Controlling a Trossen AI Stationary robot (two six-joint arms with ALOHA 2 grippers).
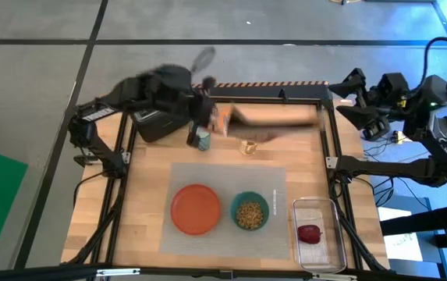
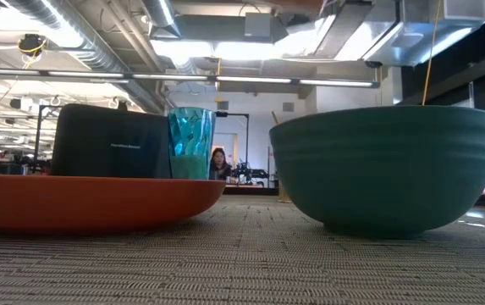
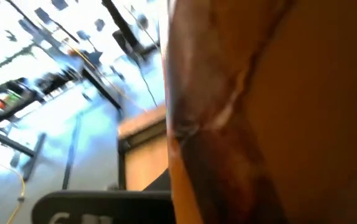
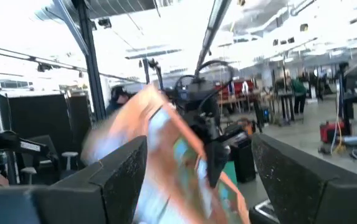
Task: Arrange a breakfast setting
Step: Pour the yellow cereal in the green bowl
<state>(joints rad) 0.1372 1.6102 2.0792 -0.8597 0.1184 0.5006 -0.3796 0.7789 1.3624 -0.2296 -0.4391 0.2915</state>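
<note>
I will next close my right gripper on the orange cereal box's narrow side (image 1: pixel 317 123), across from my left gripper, so that it can take the box over.
My left gripper (image 1: pixel 210 115) is above the table's far part, next to the black toaster (image 1: pixel 153 125), shut on an orange-brown printed box (image 1: pixel 223 119), which fills the left wrist view (image 3: pixel 278 112). The green-tinted glass (image 1: pixel 201 139) stands beside the toaster, and the gold spoon (image 1: pixel 248 146) stands in a small clear glass. The orange plate (image 1: pixel 196 208) and the teal bowl (image 1: pixel 249 211) sit on the grey placemat (image 1: pixel 227 176). The red fruit (image 1: pixel 309 233) lies in the clear tub (image 1: pixel 317 211). My right gripper (image 1: pixel 352 97) waits open at the far right. My left gripper holds the box (image 3: pixel 228 118) lifted clear of the table, above the glass and beside the toaster. Motion blur and the box itself hide the fingers, so which part they have and from which side does not show.
The blurred brown shape (image 1: pixel 274 115) above the table's far part is the held box. The bowl holds cereal (image 1: pixel 249 213). The black frame rails (image 1: pixel 332 140) border the table. Bare wood lies between the spoon and the right rail. A person (image 2: pixel 219 163) shows far behind the table.
</note>
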